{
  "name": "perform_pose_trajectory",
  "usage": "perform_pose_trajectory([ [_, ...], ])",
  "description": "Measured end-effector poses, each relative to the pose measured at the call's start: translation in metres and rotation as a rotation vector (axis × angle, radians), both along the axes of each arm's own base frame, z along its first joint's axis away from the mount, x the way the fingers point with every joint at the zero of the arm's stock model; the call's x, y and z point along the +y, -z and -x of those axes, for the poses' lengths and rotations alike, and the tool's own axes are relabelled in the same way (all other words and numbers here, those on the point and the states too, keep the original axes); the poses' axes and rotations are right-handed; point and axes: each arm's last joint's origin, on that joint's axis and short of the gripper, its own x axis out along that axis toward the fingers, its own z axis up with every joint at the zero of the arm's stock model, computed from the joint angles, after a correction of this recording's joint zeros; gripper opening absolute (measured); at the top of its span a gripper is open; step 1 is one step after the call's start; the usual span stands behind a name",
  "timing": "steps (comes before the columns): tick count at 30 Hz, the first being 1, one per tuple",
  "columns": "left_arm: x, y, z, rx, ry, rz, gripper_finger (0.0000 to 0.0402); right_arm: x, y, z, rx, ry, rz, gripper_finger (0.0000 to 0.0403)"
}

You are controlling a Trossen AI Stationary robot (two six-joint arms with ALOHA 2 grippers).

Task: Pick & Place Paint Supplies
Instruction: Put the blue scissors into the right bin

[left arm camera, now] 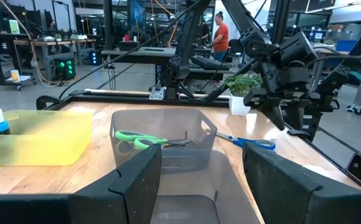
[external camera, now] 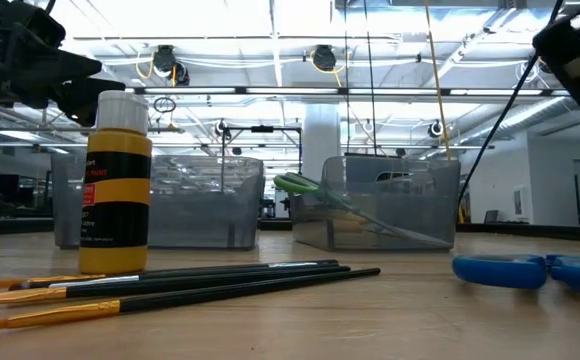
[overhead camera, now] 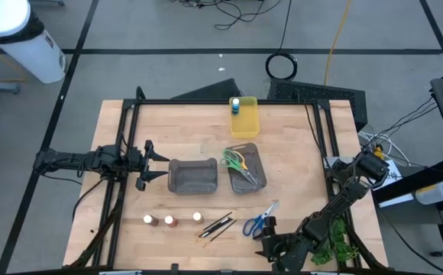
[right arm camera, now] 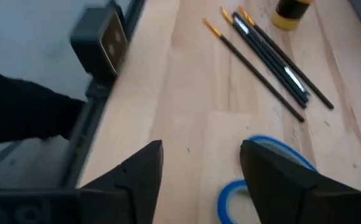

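The blue scissors' handles are under one finger of the robot's right gripper, off to that finger's side, so the gripper should move over and pinch the scissors' handle loop (right arm camera: 285, 149) nearest the brushes.
My left gripper (overhead camera: 159, 162) (left arm camera: 202, 180) hangs open at the left end of an empty grey bin (overhead camera: 192, 176). My right gripper (overhead camera: 265, 232) (right arm camera: 200, 180) is open near the table's near edge, just beside the blue scissors' handles (overhead camera: 253, 225) (right arm camera: 264, 152), touching nothing. The blue scissors (external camera: 530, 270) lie flat on the wood. Dark brushes (overhead camera: 216, 225) (right arm camera: 271, 56) lie next to three small pots (overhead camera: 171, 221). Green and yellow scissors (overhead camera: 235, 161) (left arm camera: 137, 138) rest in the second grey bin (overhead camera: 257, 177). A blue pot (overhead camera: 237, 105) stands in the yellow bin (overhead camera: 244, 124).
A leafy green plant stands at the near right corner under my right arm. Black frame rails (overhead camera: 126, 145) run along both table sides. In the low view a pot with a pale cap (external camera: 115, 180) stands before the bins. A person in an orange shirt (left arm camera: 221, 34) is beyond the table.
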Motion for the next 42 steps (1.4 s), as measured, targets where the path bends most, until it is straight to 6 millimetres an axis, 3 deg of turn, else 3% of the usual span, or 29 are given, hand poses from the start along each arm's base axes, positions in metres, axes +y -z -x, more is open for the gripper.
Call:
perform_pose_trajectory([
  [6,0.0,0.0,0.0,0.0,0.0,0.0,0.0237,-0.012,0.007,-0.004,0.015,0.021,0.035,0.0234],
  [14,0.0,0.0,0.0,0.0,0.0,0.0,0.0237,-0.028,0.014,-0.021,0.039,0.046,0.065,0.0228],
  [22,0.0,0.0,0.0,0.0,0.0,0.0,0.0237,-0.024,0.038,-0.029,0.084,-0.002,0.037,0.0226],
  [31,0.0,0.0,0.0,0.0,0.0,0.0,0.0237,-0.038,0.049,-0.037,0.18,0.097,0.069,0.0225],
  [36,0.0,0.0,0.0,0.0,0.0,0.0,0.0237,-0.045,0.053,-0.034,0.251,0.15,0.075,0.0202],
  [42,0.0,0.0,0.0,0.0,0.0,0.0,0.0237,-0.047,0.054,-0.034,0.277,0.146,0.061,0.0142],
])
